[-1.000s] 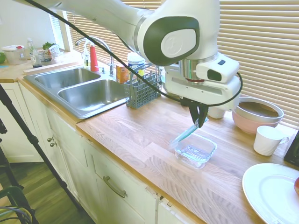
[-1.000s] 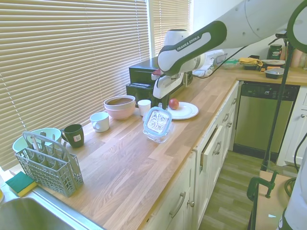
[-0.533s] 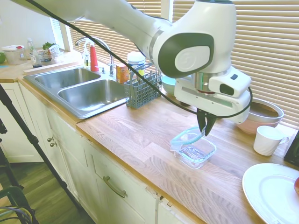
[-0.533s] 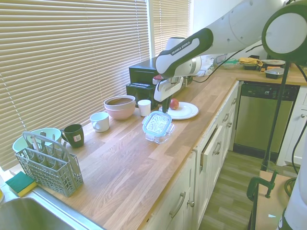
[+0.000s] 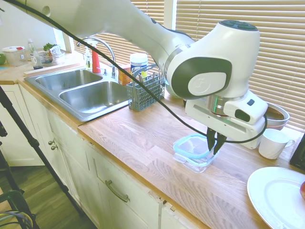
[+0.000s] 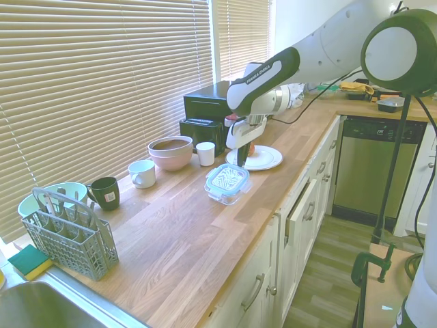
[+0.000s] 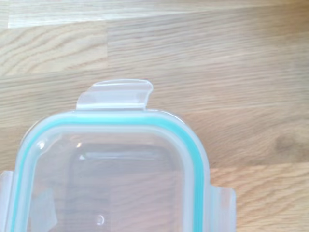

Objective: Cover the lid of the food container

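Note:
Next, my gripper lays the clear lid flat and lets go of it on top of the small glass food container (image 5: 194, 148) (image 7: 108, 220).
The clear lid (image 5: 192, 144) with its teal seal rim lies nearly flat on top of the small clear glass food container (image 5: 192, 162) on the wooden counter. From the other side, the lid (image 6: 229, 178) covers the container (image 6: 226, 195) near the counter's front edge. My gripper (image 5: 215, 148) points straight down at the lid's far right edge, shut on that edge. In the second exterior view the gripper (image 6: 241, 163) stands over the lid's back side. The wrist view shows the lid (image 7: 111, 179) from close above, one snap tab (image 7: 116, 93) sticking out over the wood.
A white plate (image 6: 267, 160) lies to the right of the container, nearer the front. A white cup (image 5: 272, 143) and stacked pink-and-grey bowls (image 6: 171, 152) stand by the blinds. The cutlery basket (image 5: 145, 90) and sink (image 5: 90, 93) are further left. The counter edge runs close in front.
My gripper has come down and moved toward the plate side. The lid went from steeply tilted above the container to lying almost flat on it.

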You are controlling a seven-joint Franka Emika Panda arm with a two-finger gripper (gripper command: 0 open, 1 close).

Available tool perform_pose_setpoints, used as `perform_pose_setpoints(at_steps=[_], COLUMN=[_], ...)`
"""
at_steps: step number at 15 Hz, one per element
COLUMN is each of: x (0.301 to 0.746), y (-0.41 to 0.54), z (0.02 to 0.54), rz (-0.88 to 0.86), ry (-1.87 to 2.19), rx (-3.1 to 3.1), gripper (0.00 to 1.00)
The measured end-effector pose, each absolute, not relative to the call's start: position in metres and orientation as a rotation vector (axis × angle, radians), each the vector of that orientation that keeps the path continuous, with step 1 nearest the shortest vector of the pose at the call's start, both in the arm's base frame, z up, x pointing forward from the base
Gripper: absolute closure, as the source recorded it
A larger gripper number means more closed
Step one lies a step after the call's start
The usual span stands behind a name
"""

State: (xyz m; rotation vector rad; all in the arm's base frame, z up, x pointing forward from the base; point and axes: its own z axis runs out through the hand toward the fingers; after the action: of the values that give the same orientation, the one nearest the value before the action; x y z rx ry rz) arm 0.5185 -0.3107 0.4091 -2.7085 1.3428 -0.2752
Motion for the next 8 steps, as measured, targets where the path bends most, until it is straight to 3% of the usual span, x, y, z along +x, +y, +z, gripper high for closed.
perform_pose_setpoints(at_steps=[8], x=[0.509], y=[-0.323], z=[0.383], rz=[-0.239], ry=[1.357], rx=[-2.675], gripper=[1.00])
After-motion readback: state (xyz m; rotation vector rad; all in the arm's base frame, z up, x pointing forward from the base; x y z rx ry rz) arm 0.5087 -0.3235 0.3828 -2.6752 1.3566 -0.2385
